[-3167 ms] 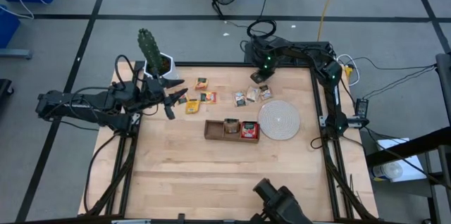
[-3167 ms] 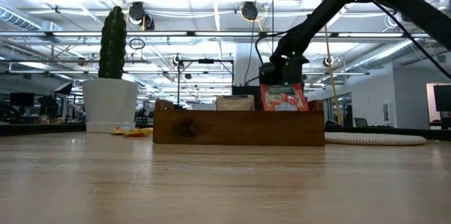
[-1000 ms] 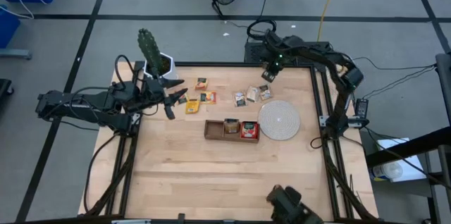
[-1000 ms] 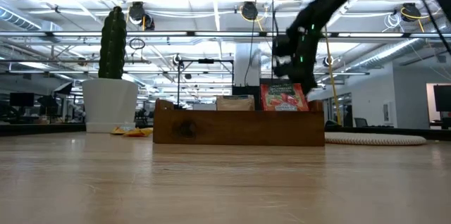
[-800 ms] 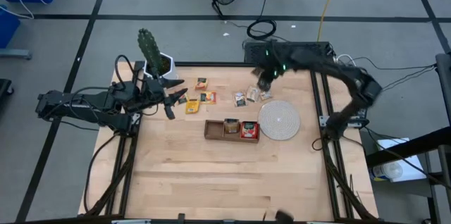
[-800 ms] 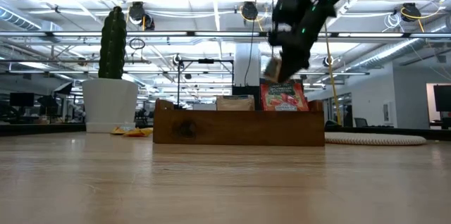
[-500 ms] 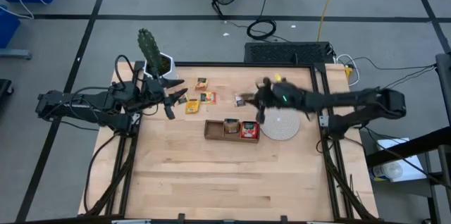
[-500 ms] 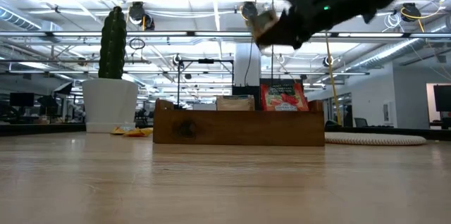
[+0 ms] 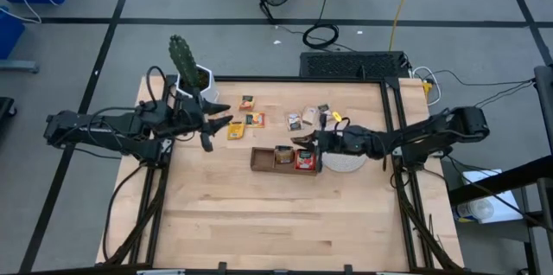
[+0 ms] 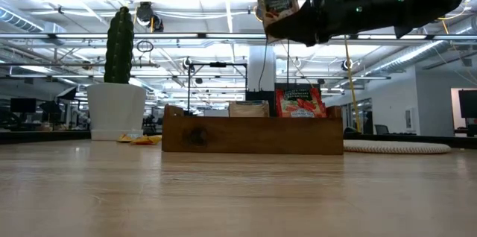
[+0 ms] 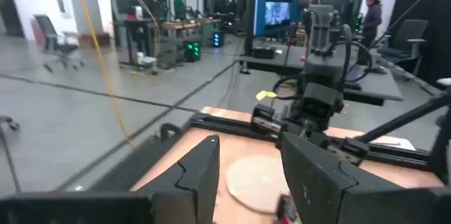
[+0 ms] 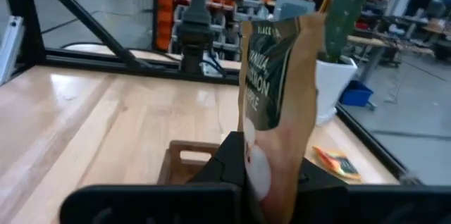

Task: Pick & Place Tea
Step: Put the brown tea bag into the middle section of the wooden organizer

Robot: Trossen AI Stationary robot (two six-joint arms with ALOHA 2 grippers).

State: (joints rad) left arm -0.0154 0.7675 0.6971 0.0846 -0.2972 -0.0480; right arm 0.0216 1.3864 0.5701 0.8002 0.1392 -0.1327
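Next, my left gripper closes on the loose end [image 9: 286, 146] [image 11: 304, 131] of the brownish tea sachet that my right gripper is holding above the brown wooden tray.
My right gripper [image 9: 309, 141] hangs level above the brown wooden tray [image 9: 262, 162], shut on a brownish tea sachet [image 12: 276, 90] with a dark green label. The sachet [image 10: 277, 6] shows high over the tray in the low view. In the tray stand a tan sachet [image 9: 282, 155] and a red one [image 9: 304, 160]. More sachets lie flat on the table: yellow-orange ones [image 9: 235, 130] at the left and tan ones [image 9: 309, 117] toward the far edge. My left gripper [image 9: 207, 124] waits open at the table's left side, high above it. My right gripper pinches the sachet's one end [image 12: 258, 171] between its two fingers. The fingers come level from the table's right side. The sachet sticks out past the fingertips, on edge, lifted clear above the tray.
A round whitish disc [image 9: 349, 159] lies right of the tray, under my right arm. A cactus in a white pot [image 9: 192, 74] stands at the far left corner. Bare wood spreads across the near half of the table.
My right gripper has swung from the loose sachets at the far edge toward the tray, risen, and tipped from pointing down to level, facing the table's left. The sachet has come along in its fingers, lifted clear of the table.
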